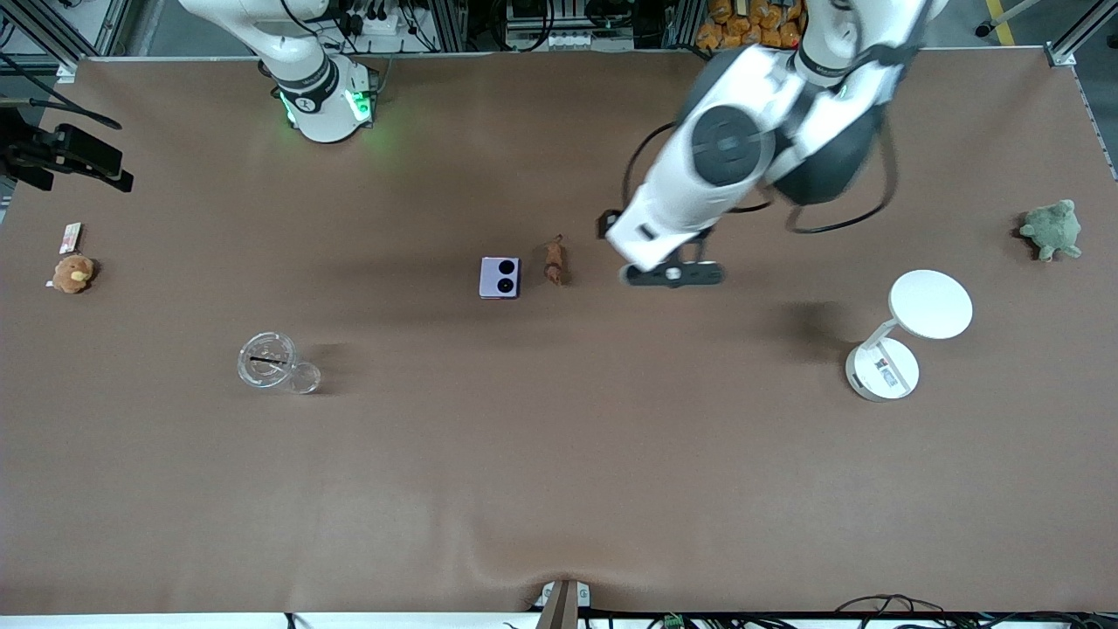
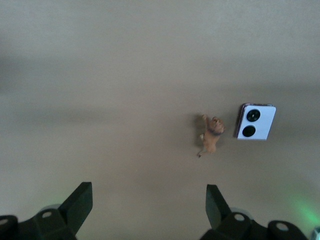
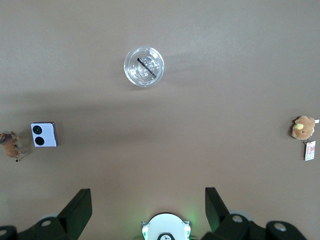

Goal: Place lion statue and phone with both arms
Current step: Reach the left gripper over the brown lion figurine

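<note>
Next, my left gripper closes on the lion statue's upper body (image 1: 555,266) (image 2: 213,134), behind its head, next to the lilac phone.
The lilac phone (image 1: 500,277) lies flat near the middle of the table with its two black camera circles facing up. The small reddish-brown lion statue (image 1: 555,261) lies just beside it, toward the left arm's end. My left gripper (image 1: 672,274) hangs open and empty over bare table a little past the lion, toward the left arm's end. In the left wrist view it (image 2: 147,210) is open, with the lion (image 2: 211,136) and phone (image 2: 256,122) ahead of it. My right gripper (image 3: 147,207) is open and empty, high over its own base, and looks down on the phone (image 3: 44,134) and lion (image 3: 10,143).
A clear round cup (image 1: 266,360) stands nearer the front camera, toward the right arm's end. A tan plush toy (image 1: 72,273) lies at that end. A white round stand (image 1: 930,303) and a green plush turtle (image 1: 1052,229) are at the left arm's end.
</note>
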Controlling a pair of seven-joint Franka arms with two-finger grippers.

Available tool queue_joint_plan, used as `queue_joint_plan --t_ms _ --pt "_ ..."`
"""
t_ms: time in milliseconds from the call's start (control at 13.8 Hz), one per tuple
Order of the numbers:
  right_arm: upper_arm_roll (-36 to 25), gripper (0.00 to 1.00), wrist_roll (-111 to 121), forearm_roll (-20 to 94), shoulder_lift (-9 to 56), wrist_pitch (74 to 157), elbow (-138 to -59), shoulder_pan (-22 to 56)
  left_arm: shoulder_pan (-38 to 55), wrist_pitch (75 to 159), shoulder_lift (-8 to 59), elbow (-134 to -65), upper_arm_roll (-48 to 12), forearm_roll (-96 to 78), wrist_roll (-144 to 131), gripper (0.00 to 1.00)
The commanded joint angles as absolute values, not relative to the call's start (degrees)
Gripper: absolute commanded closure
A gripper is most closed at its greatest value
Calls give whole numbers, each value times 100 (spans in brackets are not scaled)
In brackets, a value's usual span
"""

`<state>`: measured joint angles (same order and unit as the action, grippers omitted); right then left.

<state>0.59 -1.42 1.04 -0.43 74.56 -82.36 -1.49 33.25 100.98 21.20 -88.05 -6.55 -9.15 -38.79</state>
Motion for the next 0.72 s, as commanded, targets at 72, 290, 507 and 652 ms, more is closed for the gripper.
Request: queue_joint_plan --t_ms 72,290,507,652 --pt "62 0 -114 79 -88 7418 -8279 -132 4129 10966 2960 -8710 -615 -152 -5032 0" --pt "62 0 -123 79 -88 7427 -8279 -132 4464 11626 3505 -8666 -615 193 -5668 0" --pt "62 0 -123 79 -88 7427 -8279 -132 4657 11882 3901 -8666 -607 211 -5765 0" --pt "62 0 -123 79 -88 7427 -8279 -132 4781 12031 4095 -8666 -572 211 -5862 0"
